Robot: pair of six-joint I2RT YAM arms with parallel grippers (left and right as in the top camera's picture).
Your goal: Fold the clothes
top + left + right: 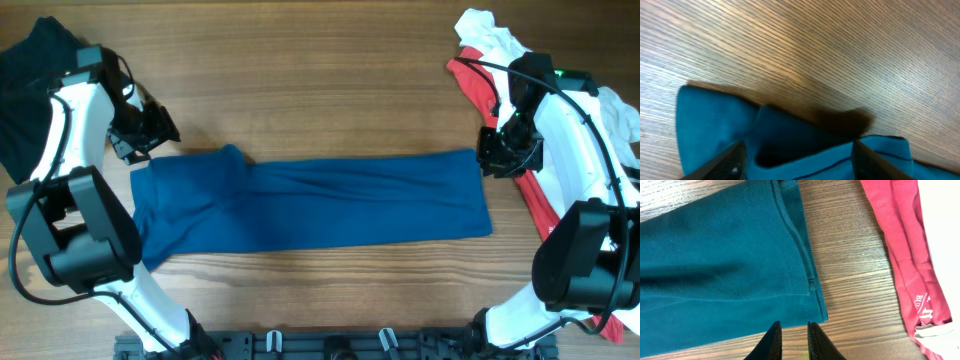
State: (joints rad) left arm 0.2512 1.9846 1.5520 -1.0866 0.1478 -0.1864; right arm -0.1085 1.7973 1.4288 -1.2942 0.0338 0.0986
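The polo shirt's end lies crooked around a loose fold, so my left gripper will pinch that fold further in and pull point(198, 187) the end toward the polo shirt's middle.
A deep-blue polo shirt point(320, 200) lies folded into a long strip across the middle of the table. My left gripper point(140, 140) hovers at its upper left corner. In the left wrist view this gripper point(800, 160) is open, its fingers straddling a fold of the blue cloth point(715, 120) without pinching it. My right gripper point(497, 158) is at the strip's upper right corner. In the right wrist view it point(791, 332) is nearly closed, with the edge of the shirt point(715, 255) and bare wood showing in the narrow gap.
A red T-shirt point(480, 85) point(900, 255) and a white one point(490, 35) point(945, 220) are heaped at the back right, close to my right arm. A black garment point(25, 90) lies at the back left. The wooden table point(320, 90) shows behind the strip.
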